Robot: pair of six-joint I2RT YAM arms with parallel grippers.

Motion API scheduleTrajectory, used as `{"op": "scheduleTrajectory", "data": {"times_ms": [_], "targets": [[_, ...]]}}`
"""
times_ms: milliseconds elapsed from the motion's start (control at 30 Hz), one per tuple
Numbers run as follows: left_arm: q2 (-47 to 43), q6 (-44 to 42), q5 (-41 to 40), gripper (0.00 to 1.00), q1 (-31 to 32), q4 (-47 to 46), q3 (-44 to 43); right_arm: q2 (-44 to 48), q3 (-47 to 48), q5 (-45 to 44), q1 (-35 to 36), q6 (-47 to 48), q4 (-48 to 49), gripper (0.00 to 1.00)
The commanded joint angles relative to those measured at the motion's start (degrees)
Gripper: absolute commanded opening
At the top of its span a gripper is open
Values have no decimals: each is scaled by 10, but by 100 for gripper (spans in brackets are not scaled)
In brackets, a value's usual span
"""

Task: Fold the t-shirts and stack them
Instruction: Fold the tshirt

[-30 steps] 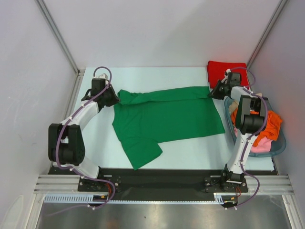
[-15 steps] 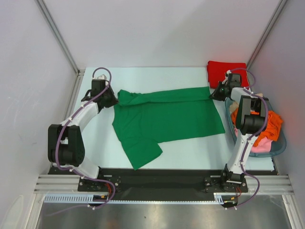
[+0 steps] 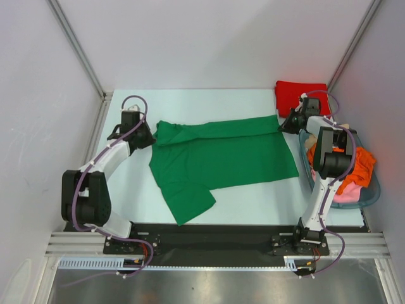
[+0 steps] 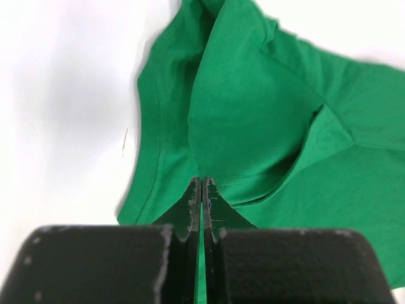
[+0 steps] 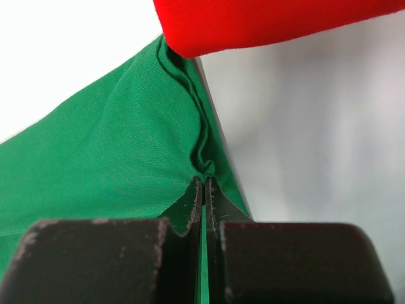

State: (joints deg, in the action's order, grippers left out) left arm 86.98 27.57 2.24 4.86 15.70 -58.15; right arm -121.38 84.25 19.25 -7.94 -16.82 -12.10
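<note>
The green t-shirt's fold bunches at its far corner beyond my left gripper; next I lay its held edge down, then pinch that corner [image 3: 159, 124] and straighten it.
A bright green t-shirt [image 3: 221, 155] lies spread across the table, its far half folded over toward me and one sleeve sticking out at the near left. My left gripper [image 3: 152, 136] is shut on the shirt's far left corner; green cloth [image 4: 253, 120] shows pinched between its fingers. My right gripper [image 3: 281, 125] is shut on the far right corner, where the cloth [image 5: 114, 158] bunches at the fingertips [image 5: 193, 190]. A folded red t-shirt [image 3: 301, 96] lies at the far right, its edge [image 5: 272, 22] just beyond the right gripper.
A blue-grey basket [image 3: 373, 193] at the right edge holds orange [image 3: 359, 166], pink and beige garments, close beside the right arm. White walls and metal posts enclose the table on three sides.
The left gripper has shifted slightly left and toward the near side with the green corner, pulling the shirt's top edge a little tauter. The right gripper has barely moved.
</note>
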Motion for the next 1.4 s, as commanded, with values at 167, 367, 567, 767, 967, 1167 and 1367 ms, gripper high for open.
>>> {"op": "scheduleTrajectory", "data": {"times_ms": [167, 367, 567, 767, 967, 1167, 1367], "targets": [[-8, 22, 42, 0, 1, -34, 37, 6, 14, -26, 5, 17, 8, 2], [-18, 29, 53, 0, 5, -44, 58, 7, 17, -33, 6, 19, 8, 2], [-20, 48, 64, 0, 34, -60, 75, 4, 19, -33, 6, 19, 8, 3], [-31, 55, 51, 0, 38, -64, 90, 7, 18, -36, 6, 20, 7, 5], [-67, 50, 11, 0, 38, -46, 88, 4, 21, -37, 7, 20, 6, 5], [-86, 52, 21, 0, 38, -43, 97, 4, 20, -40, 8, 20, 6, 5], [-72, 58, 46, 0, 38, -59, 113, 4, 21, -41, 11, 21, 3, 9]]}}
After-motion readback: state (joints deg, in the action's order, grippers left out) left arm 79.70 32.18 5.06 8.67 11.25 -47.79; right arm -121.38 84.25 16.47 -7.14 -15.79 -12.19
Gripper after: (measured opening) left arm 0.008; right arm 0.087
